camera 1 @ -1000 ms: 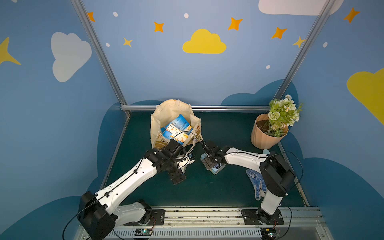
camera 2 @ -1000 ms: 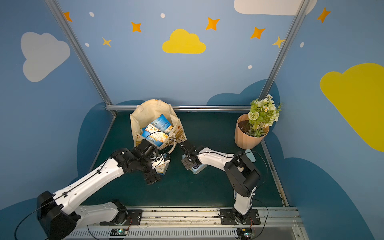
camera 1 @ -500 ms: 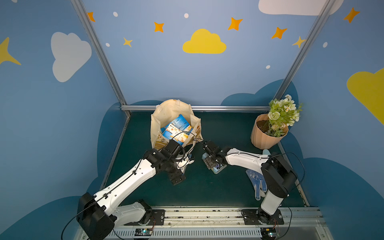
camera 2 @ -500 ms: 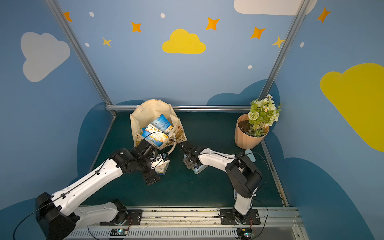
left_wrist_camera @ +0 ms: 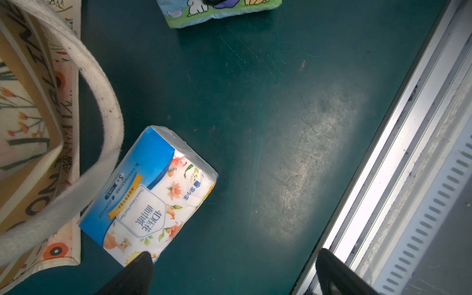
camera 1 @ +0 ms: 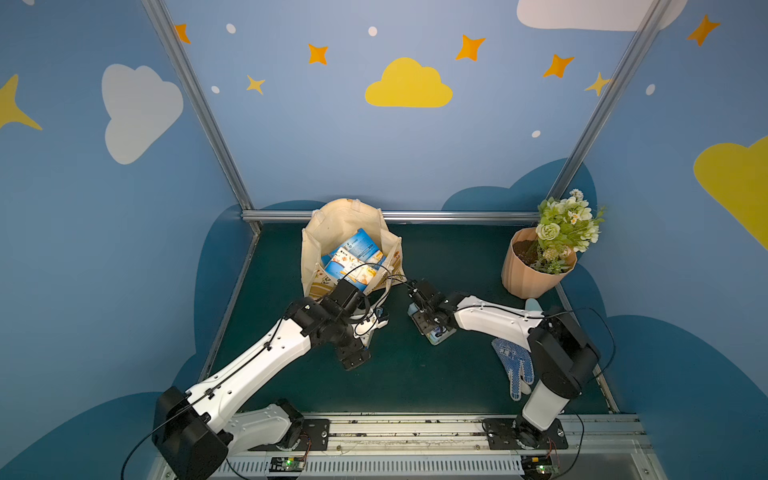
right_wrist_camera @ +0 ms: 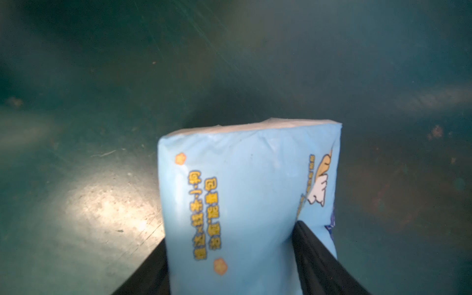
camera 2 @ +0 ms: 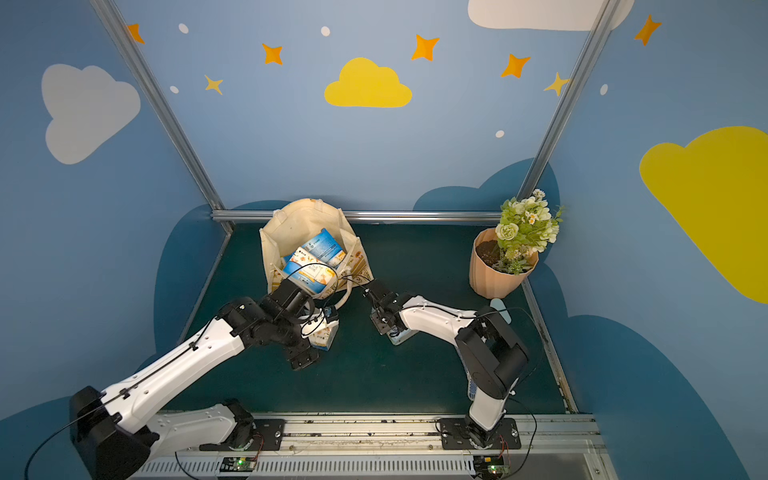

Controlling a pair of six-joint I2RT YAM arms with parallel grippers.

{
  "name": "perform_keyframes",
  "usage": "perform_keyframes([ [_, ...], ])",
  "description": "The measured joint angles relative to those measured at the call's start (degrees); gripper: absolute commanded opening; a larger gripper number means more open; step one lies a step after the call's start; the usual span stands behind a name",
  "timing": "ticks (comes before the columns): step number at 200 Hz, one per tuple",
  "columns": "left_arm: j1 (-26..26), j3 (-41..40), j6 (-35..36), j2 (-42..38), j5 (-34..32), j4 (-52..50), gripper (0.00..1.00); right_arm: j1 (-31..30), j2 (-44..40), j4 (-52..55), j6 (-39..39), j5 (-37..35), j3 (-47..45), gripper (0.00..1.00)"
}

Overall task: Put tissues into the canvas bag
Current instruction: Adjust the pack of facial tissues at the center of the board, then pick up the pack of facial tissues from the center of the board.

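Observation:
I can see my right gripper's finger denting the pale blue tissue pack's wrapper with the dog print outside its grip, so I should open and grip around that printed part (right_wrist_camera: 320, 181) before lifting.
The cream canvas bag (camera 1: 328, 232) (camera 2: 291, 224) stands open at the back of the mat, with several blue-and-white tissues (camera 1: 353, 257) inside. In front of it a blue and white floral tissue pack (left_wrist_camera: 153, 194) (camera 2: 324, 336) lies flat on the mat. My left gripper (left_wrist_camera: 233, 258) hangs open just beside that pack, one fingertip at its corner. A pale blue tissue pack (right_wrist_camera: 242, 204) (camera 1: 436, 334) sits between the fingers of my right gripper (right_wrist_camera: 229, 245) (camera 1: 428, 328). Both fingers press its sides, and one dents the wrapper.
A peach ribbed pot (camera 1: 536, 270) with flowers stands at the back right. A blue-dotted white glove (camera 1: 515, 365) lies by the right arm's base. The bag's rope handle (left_wrist_camera: 102, 102) loops over the floral pack's end. A metal rail (camera 1: 395, 419) runs along the front edge.
The right gripper's jaws have closed in onto the pale blue pack. Both arms have stayed nearly where they were.

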State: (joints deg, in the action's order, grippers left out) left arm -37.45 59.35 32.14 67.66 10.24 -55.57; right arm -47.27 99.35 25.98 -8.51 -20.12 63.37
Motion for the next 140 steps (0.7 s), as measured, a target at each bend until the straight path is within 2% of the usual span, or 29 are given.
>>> perform_keyframes([
  [85,0.0,-0.02,-0.76,0.0,0.04,0.0,1.0,2.43,-4.04,0.31,0.85,0.96,0.0,0.64],
  [96,0.0,0.0,-0.96,0.0,0.2,0.02,1.0,3.39,-5.38,0.48,0.87,2.43,0.07,0.7],
  [101,0.0,-0.02,-1.03,0.0,0.22,0.02,1.0,3.87,-5.92,0.57,0.85,3.1,0.09,0.78],
  [116,0.0,-0.02,-1.18,0.0,0.44,0.02,1.0,5.14,-7.19,1.55,0.52,4.22,0.83,0.93],
  [140,0.07,-0.02,-1.51,0.0,0.76,0.02,1.0,6.75,-7.96,2.03,0.76,5.9,1.27,0.95],
])
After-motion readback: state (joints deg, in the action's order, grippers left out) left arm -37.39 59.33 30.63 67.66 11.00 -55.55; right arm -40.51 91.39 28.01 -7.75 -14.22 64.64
